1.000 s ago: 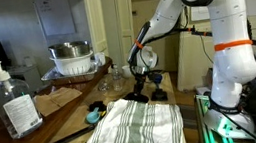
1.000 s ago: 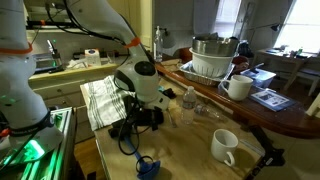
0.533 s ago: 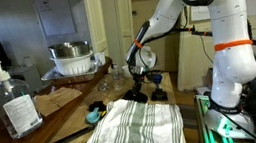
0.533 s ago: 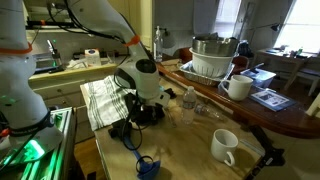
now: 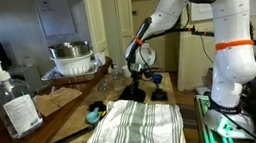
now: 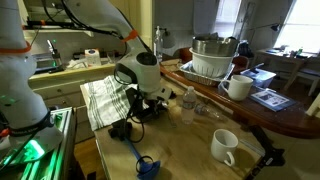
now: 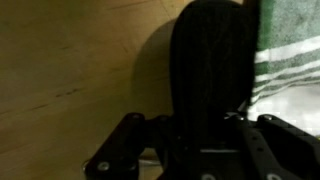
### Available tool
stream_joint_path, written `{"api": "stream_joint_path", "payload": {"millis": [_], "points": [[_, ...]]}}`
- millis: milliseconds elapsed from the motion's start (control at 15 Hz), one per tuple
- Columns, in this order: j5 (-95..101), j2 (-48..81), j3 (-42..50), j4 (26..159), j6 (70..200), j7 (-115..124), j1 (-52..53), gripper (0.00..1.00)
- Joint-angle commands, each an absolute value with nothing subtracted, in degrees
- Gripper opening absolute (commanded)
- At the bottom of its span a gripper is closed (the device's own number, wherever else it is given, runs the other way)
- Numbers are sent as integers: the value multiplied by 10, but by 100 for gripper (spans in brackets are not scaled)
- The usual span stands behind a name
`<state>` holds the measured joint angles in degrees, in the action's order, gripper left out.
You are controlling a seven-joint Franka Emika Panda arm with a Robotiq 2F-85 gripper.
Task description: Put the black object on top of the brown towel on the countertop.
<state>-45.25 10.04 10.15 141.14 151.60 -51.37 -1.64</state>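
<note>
The black object will be released on the brown towel [image 5: 61, 97] in front of the white colander.
The black object [image 7: 210, 60], dark and ribbed, fills the middle of the wrist view and stands on the wooden tabletop beside a striped towel [image 7: 292, 45]. My gripper [image 7: 205, 135] is shut on it, with a finger on either side. In both exterior views the gripper [image 5: 142, 82] [image 6: 148, 100] reaches down to the black object [image 5: 137, 96] [image 6: 133, 113] at the far edge of the striped towel [image 5: 136, 131] [image 6: 100, 100]. A brownish towel [image 5: 70, 93] lies on the countertop beside a white colander [image 5: 73, 57].
A sanitizer bottle [image 5: 13, 98] stands near the camera. Small plastic bottles [image 6: 187, 103], two white mugs [image 6: 238, 87] [image 6: 225, 145] and a blue item [image 6: 147, 165] share the surfaces. A second black piece [image 5: 159, 95] lies beside the gripper. The colander [image 6: 212, 55] sits on the higher counter.
The jaws have closed from partly open onto the black object. The wrist has shifted only slightly over it.
</note>
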Motion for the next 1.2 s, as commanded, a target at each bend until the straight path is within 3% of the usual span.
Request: {"api": "stream_joint_path", "payload": {"millis": [0, 467, 1133], "points": [[-393, 12, 91, 1442, 1461, -438, -57, 3], [-419, -117, 113, 1430, 1268, -405, -80, 3], [-550, -181, 132, 1406, 1172, -419, -51, 3]]}}
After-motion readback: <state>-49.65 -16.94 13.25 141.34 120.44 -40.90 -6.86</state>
